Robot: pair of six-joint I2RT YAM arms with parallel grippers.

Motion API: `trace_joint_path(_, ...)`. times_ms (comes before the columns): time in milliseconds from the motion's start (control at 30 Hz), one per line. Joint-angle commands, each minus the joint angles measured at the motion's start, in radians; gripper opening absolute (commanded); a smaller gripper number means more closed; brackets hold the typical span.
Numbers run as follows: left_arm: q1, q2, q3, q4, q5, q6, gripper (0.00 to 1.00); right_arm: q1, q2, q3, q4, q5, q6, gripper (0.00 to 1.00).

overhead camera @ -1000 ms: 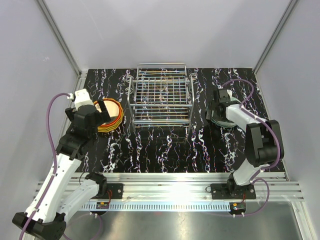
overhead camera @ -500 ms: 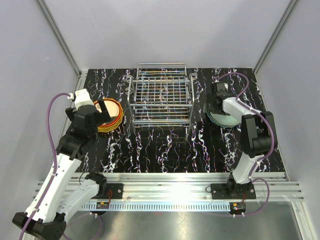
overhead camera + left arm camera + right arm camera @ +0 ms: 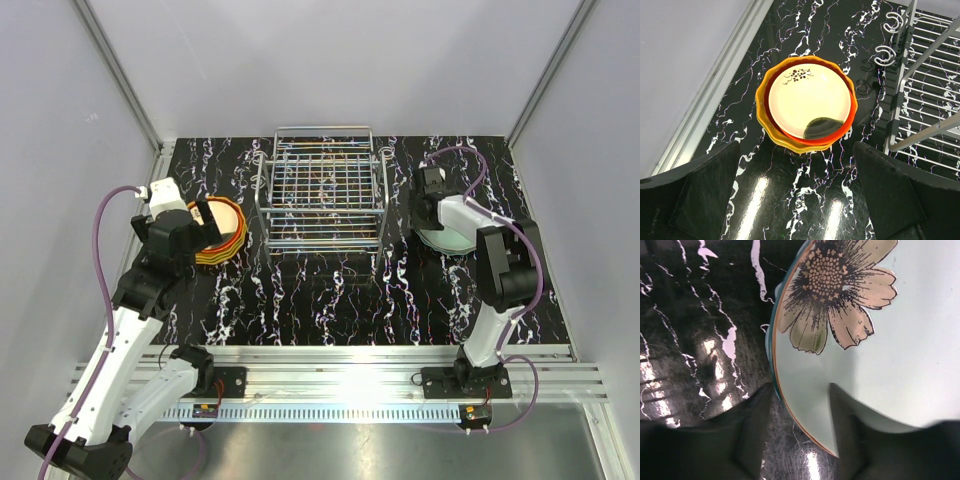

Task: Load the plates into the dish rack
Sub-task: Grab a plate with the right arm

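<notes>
The teal rim sits tight beneath the pale mint plate at my right gripper's fingers; I need to open, back off, pinch only the top plate's edge (image 3: pixel 784 399).
A pale mint plate (image 3: pixel 900 355) with a painted flower (image 3: pixel 840 295) tops a small stack at the right (image 3: pixel 452 238); a teal rim (image 3: pixel 771 347) peeks out beneath it. My right gripper (image 3: pixel 801 386) is part open around its left rim, one finger on the plate's face and the other outside the edge (image 3: pixel 424 222). The chrome dish rack (image 3: pixel 325 200) stands at the back centre with nothing in it. At the left lies another stack: a cream plate (image 3: pixel 807 97) on red-orange (image 3: pixel 847 132) and yellow (image 3: pixel 765 122) ones. My left gripper (image 3: pixel 795 144) hangs open above that stack's near edge (image 3: pixel 205 225).
The rack's wire side and hooks (image 3: pixel 920 100) stand just right of the left stack. A metal wall rail (image 3: pixel 720 95) runs along the table's left edge. Grey walls enclose the marbled black table (image 3: pixel 330 290) on three sides.
The right arm has reached further back and left over its stack, and its jaws have narrowed from wide open to part open around the mint plate's rim. The left arm has not moved.
</notes>
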State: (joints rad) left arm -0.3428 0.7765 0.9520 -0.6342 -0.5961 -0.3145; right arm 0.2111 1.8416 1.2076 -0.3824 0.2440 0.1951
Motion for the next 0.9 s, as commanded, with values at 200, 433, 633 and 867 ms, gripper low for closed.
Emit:
trace_joint_path(200, -0.004, -0.002, 0.014, 0.044, 0.015, 0.002, 0.99, 0.047, -0.027, -0.010, -0.003, -0.068, 0.032, 0.20)
trace_joint_path(433, -0.002, -0.005, 0.014, 0.044, 0.013, 0.002, 0.99, 0.050, -0.094, -0.002, -0.033, -0.077, 0.024, 0.14)
trace_joint_path(633, -0.002, -0.006, 0.013, 0.045, 0.015, 0.002, 0.99, 0.031, -0.143, 0.001, -0.058, -0.040, 0.036, 0.34)
trace_joint_path(867, -0.004, -0.009, 0.016, 0.044, 0.016, 0.003, 0.99, -0.087, -0.209, -0.026, -0.050, -0.078, 0.066, 0.59)
